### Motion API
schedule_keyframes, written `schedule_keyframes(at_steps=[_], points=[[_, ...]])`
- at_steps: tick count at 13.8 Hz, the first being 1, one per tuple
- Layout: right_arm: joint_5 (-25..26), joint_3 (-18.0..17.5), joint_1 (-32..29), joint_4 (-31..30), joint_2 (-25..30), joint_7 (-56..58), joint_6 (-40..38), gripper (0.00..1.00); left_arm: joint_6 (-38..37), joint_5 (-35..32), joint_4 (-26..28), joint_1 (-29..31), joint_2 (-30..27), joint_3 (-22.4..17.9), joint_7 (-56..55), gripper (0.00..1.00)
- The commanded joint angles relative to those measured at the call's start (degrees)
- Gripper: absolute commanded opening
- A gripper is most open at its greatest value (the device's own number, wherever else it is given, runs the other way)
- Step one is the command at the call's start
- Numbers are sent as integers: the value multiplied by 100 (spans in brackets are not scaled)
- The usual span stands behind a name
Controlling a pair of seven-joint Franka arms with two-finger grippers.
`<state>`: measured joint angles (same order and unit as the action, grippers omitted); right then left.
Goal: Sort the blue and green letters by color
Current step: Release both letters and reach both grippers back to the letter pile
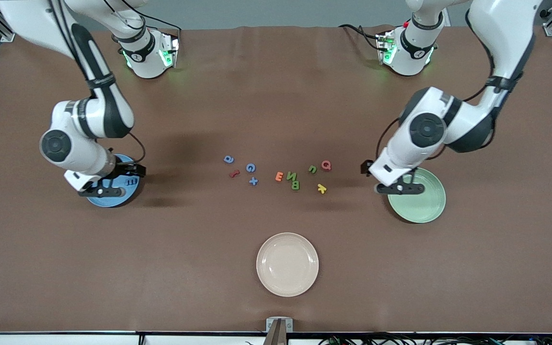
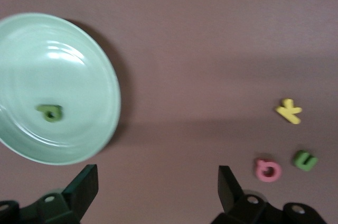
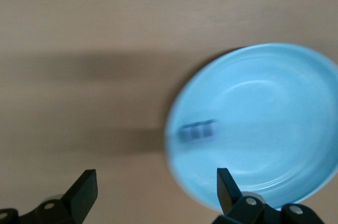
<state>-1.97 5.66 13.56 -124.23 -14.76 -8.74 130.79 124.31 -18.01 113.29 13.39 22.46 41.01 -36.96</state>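
Observation:
The green letter beside the pink letter belongs on the green plate. So I will close my left gripper on the sides of the green letter [image 1: 312, 169] [image 2: 305, 160].
Three blue letters [image 1: 251, 167] and three green letters [image 1: 295, 184] lie mixed with other letters at the table's middle. My right gripper [image 1: 106, 191] [image 3: 157, 189] hangs open and empty over the edge of the blue plate [image 1: 108, 202] [image 3: 264, 102], which holds one blue letter [image 1: 131, 182] [image 3: 198, 130]. My left gripper [image 1: 400, 188] [image 2: 158, 187] is open and empty over the edge of the green plate [image 1: 422, 203] [image 2: 31, 60]. One green letter [image 2: 50, 112] lies in that plate. Another green letter [image 2: 304, 160] shows on the table in the left wrist view.
A red letter [image 1: 234, 174], an orange letter [image 1: 279, 176], a pink letter [image 1: 326, 165] [image 2: 268, 170] and a yellow letter [image 1: 322, 188] [image 2: 289, 111] lie among the blue and green ones. A cream plate [image 1: 287, 264] sits nearer the front camera.

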Motion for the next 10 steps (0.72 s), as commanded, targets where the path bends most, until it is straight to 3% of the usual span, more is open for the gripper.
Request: schedule_keyframes(at_steps=[1, 4, 10], points=[[-487, 32, 820, -93, 184, -907, -63, 100, 338, 35, -44, -388, 231, 3, -985, 100], [-550, 32, 1664, 3, 158, -2207, 51, 100, 785, -62, -35, -802, 512, -6, -2032, 100], [-550, 32, 2527, 4, -148, -3474, 867, 100, 1499, -106, -88, -1119, 1031, -49, -3702, 97]])
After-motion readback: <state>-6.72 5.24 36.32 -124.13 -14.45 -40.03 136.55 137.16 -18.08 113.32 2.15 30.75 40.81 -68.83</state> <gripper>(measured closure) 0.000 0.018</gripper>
